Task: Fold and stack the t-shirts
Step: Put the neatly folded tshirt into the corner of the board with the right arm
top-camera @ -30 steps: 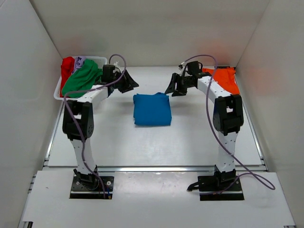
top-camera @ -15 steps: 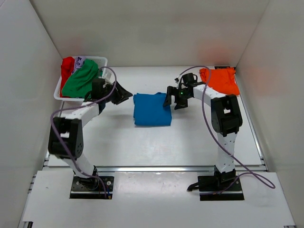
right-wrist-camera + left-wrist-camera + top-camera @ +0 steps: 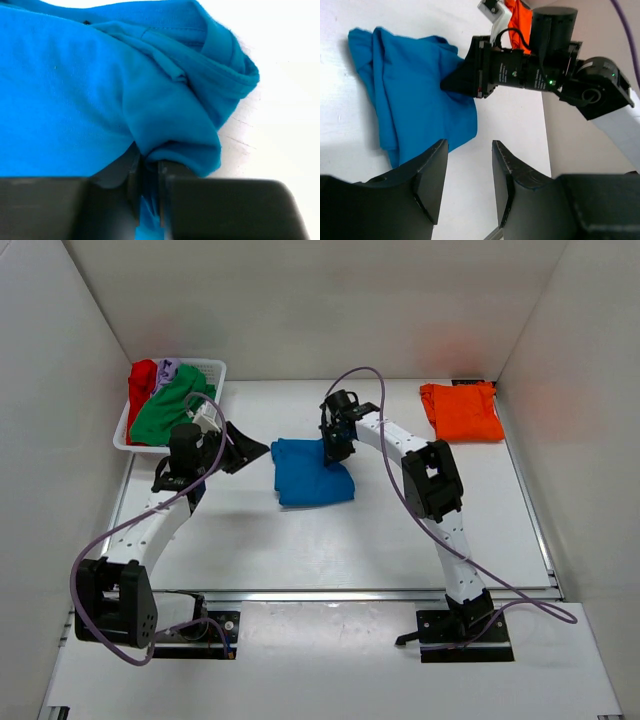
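My right gripper will release the folded blue t-shirt that I am to leave on top of the orange t-shirt [image 3: 469, 407], close to the back wall.
The blue t-shirt [image 3: 310, 478] lies folded but rumpled mid-table. My right gripper [image 3: 335, 446] is shut on a bunched fold at its far right edge; the right wrist view shows blue cloth [image 3: 100, 90] pinched between the closed jaws of this gripper [image 3: 148, 167]. My left gripper [image 3: 250, 448] hovers open just left of the shirt, nothing between its fingers [image 3: 432, 165]; its camera shows the blue t-shirt [image 3: 415, 95] and the right gripper [image 3: 451, 82] on it. A folded orange t-shirt [image 3: 462, 412] sits at the back right. Green [image 3: 165, 410], red [image 3: 142, 380] and lilac [image 3: 167, 368] t-shirts fill the basket.
The white slatted basket [image 3: 215, 366] stands in the back left corner, close behind my left arm. White walls enclose the table on three sides. The right arm's cable [image 3: 385, 380] loops above the shirt.
My right gripper swung left from beside the orange t-shirt, then shut on the blue t-shirt's edge, rumpling it and dragging it left. My left arm drew back toward the near left.
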